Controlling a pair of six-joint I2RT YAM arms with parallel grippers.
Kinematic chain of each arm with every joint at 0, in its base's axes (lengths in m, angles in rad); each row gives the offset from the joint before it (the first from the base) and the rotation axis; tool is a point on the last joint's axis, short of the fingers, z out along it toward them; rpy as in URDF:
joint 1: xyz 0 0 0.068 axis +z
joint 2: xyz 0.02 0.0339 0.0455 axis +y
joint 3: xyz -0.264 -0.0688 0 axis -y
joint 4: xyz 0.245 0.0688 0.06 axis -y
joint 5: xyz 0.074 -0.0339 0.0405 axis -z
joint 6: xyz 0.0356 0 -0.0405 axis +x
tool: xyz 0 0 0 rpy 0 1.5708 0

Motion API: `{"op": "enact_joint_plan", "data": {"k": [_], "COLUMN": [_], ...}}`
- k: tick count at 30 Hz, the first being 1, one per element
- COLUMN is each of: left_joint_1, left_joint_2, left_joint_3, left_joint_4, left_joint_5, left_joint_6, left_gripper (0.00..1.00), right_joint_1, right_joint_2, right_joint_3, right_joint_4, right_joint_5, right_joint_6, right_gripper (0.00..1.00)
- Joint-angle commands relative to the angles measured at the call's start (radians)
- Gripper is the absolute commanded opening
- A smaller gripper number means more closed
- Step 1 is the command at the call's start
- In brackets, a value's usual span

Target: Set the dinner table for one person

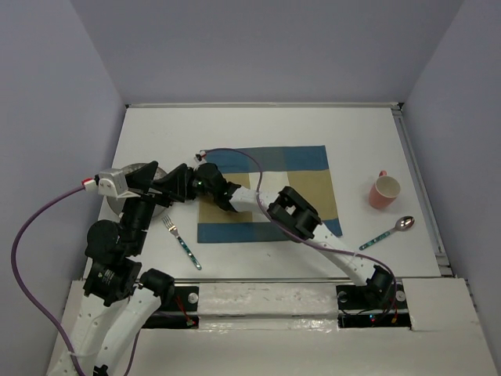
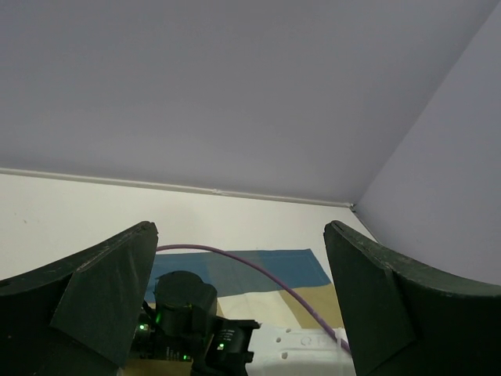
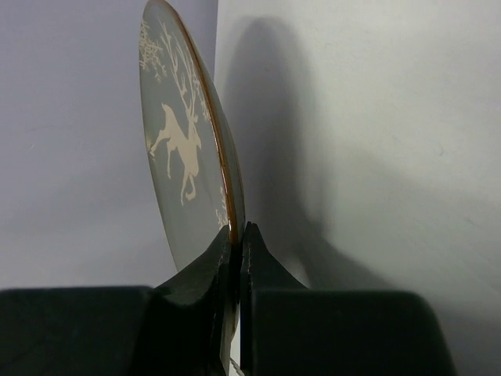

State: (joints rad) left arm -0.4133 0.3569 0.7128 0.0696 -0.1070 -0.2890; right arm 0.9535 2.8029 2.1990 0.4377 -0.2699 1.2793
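Note:
The robot's right gripper needs to put the grey plate down on the checked placemat, just off its middle (image 1: 250, 193) toward the fork.
A grey plate (image 1: 141, 168) with a white deer print is held just above the left of the white dinner table (image 1: 235, 129), mostly hidden under my left arm. My right gripper (image 1: 169, 189) reaches across the checked placemat (image 1: 305, 168) and is shut on the plate's brown rim (image 3: 227, 180). In the right wrist view the gripper (image 3: 237, 235) pinches the plate edge-on, with the plate's shadow on the table. My left gripper (image 1: 180, 182) hovers over the same spot, open and empty (image 2: 240, 225). The right arm's black wrist (image 2: 188, 305) shows between its fingers.
A fork (image 1: 182, 243) lies near the front, left of the placemat. A pink cup (image 1: 383, 192) stands to the right, and a spoon (image 1: 387, 233) lies in front of it. Purple cables loop from both wrists. Walls close in the table's back and sides.

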Motion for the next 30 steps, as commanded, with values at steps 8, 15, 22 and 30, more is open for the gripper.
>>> {"op": "enact_joint_plan", "data": {"k": [8, 15, 22, 30], "left_joint_1": [0.019, 0.018, 0.016, 0.016], "left_joint_2": [-0.081, -0.076, -0.062, -0.044], "left_joint_3": [-0.006, -0.007, -0.016, -0.026], "left_joint_4": [0.038, 0.033, 0.042, 0.047], "left_joint_5": [-0.049, -0.053, -0.017, 0.018], "left_joint_6": [0.014, 0.013, 0.004, -0.01], "left_gripper": [0.99, 0.99, 0.99, 0.99], "right_joint_1": [-0.051, -0.131, -0.309, -0.449], "right_joint_2": [-0.429, -0.773, -1.06, -1.273], "right_joint_3": [-0.305, -0.784, -1.256, -1.495], "right_joint_4": [0.325, 0.378, 0.409, 0.308], "right_joint_5": [0.004, 0.043, -0.043, -0.087], "right_joint_6": [-0.123, -0.182, -0.156, -0.256], "right_gripper": [0.0, 0.0, 0.0, 0.0]}}
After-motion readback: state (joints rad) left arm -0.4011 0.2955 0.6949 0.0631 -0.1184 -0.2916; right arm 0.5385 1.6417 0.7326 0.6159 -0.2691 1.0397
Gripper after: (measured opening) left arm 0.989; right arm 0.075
